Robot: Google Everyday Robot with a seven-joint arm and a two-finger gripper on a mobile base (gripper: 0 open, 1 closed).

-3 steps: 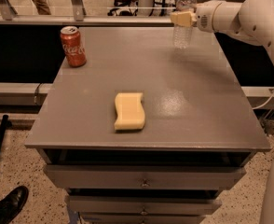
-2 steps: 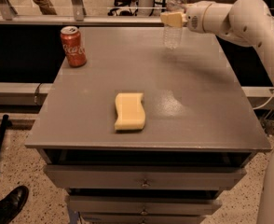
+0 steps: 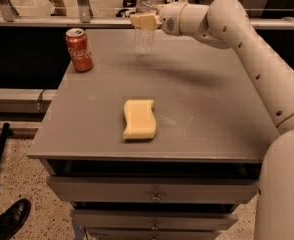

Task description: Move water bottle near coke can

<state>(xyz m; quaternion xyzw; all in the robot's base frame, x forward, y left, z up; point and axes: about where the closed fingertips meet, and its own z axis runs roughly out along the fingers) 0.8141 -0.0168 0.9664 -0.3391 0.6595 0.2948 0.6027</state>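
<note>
Next, I release the water bottle from my gripper on the grey table (image 3: 99,68) right up close to the coke can, on the side toward my arm.
The water bottle (image 3: 145,29) is clear ribbed plastic with a white cap. It hangs upright just above the grey table (image 3: 212,109) near its far edge. My gripper (image 3: 145,20) is shut on the bottle's upper part, its tan fingers (image 3: 139,20) wrapped around it. The white arm reaches in from the right. The coke can (image 3: 79,49), red with white script and a silver top, stands upright at the table's far left corner. The bottle is to the right of the can, with a clear gap between them.
A yellow wavy sponge (image 3: 139,118) lies flat in the middle of the table. The table has drawers below its front edge. A rail runs behind the table. A black shoe (image 3: 7,222) shows on the floor at the lower left.
My gripper has carried the water bottle leftward along the table's far edge, from the right corner toward the can. The can and sponge have not moved.
</note>
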